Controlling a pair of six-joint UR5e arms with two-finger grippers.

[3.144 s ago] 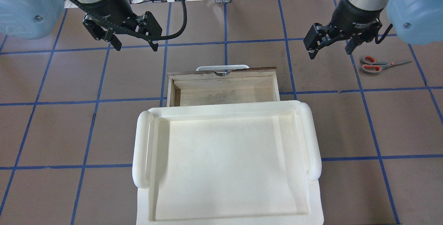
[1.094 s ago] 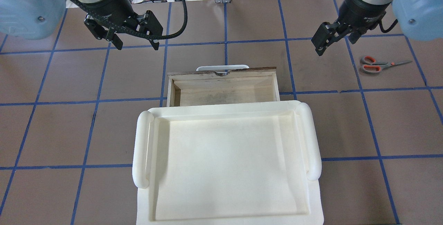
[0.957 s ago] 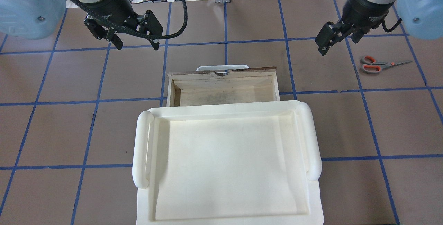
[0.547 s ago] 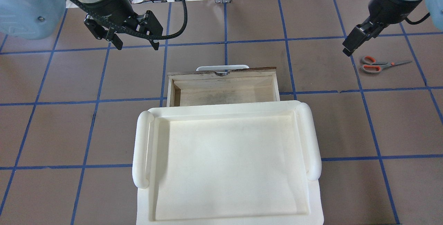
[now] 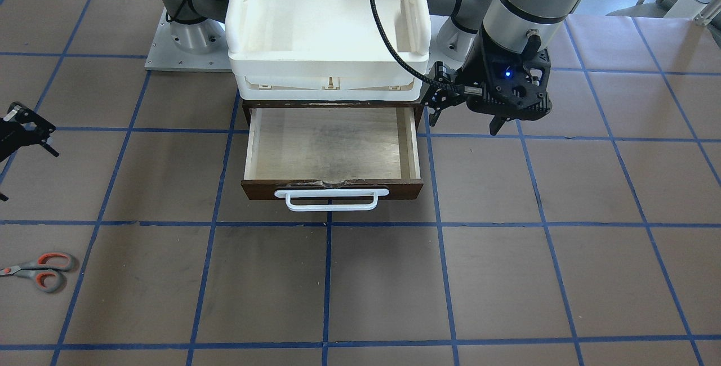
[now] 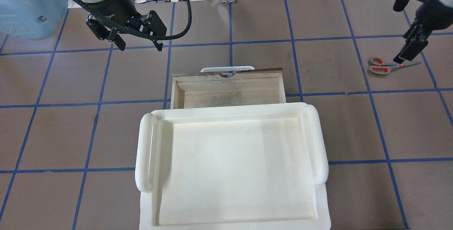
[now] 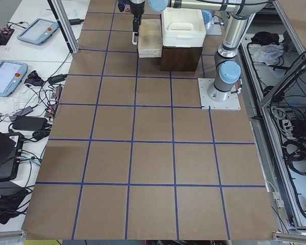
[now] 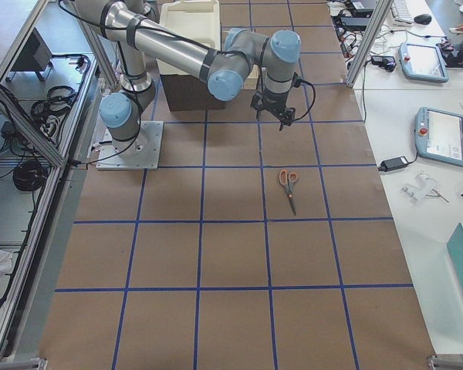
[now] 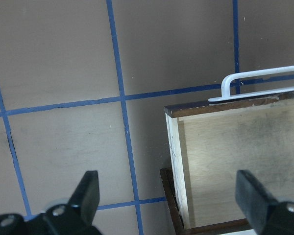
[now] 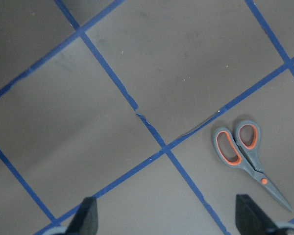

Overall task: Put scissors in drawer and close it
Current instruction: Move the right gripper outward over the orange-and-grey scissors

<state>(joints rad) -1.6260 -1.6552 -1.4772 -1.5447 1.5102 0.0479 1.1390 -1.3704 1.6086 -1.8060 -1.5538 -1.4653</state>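
Note:
Next, I grab the scissors with my right gripper by the narrow grey end of the handles (image 5: pixel 22 269) (image 10: pixel 253 168), where the blades begin.
The scissors (image 6: pixel 384 66) lie flat on the brown table at the far right, with orange-and-grey handles pointing toward the middle; they also show in the front view (image 5: pixel 39 270) and the right wrist view (image 10: pixel 247 154). The drawer (image 6: pixel 230 93) is pulled open and empty, with its white bar handle (image 5: pixel 331 200) on the far side. My right gripper (image 6: pixel 400 35) is open and empty above the table, just over the scissors' blade end. My left gripper (image 6: pixel 139 47) is open and empty, hovering beyond the drawer's left front corner (image 9: pixel 174 115).
A white plastic tray (image 6: pixel 145 159) sits on top of the dark cabinet that holds the drawer. Blue tape lines grid the table. Desks with tablets (image 8: pixel 440 131) and cables line the far side of the table. The arm bases (image 5: pixel 186 39) stand behind the cabinet.
My right arm has swung right and turned its wrist, bringing the open gripper from the drawer's side to over the scissors. The left arm, drawer and scissors have not moved.

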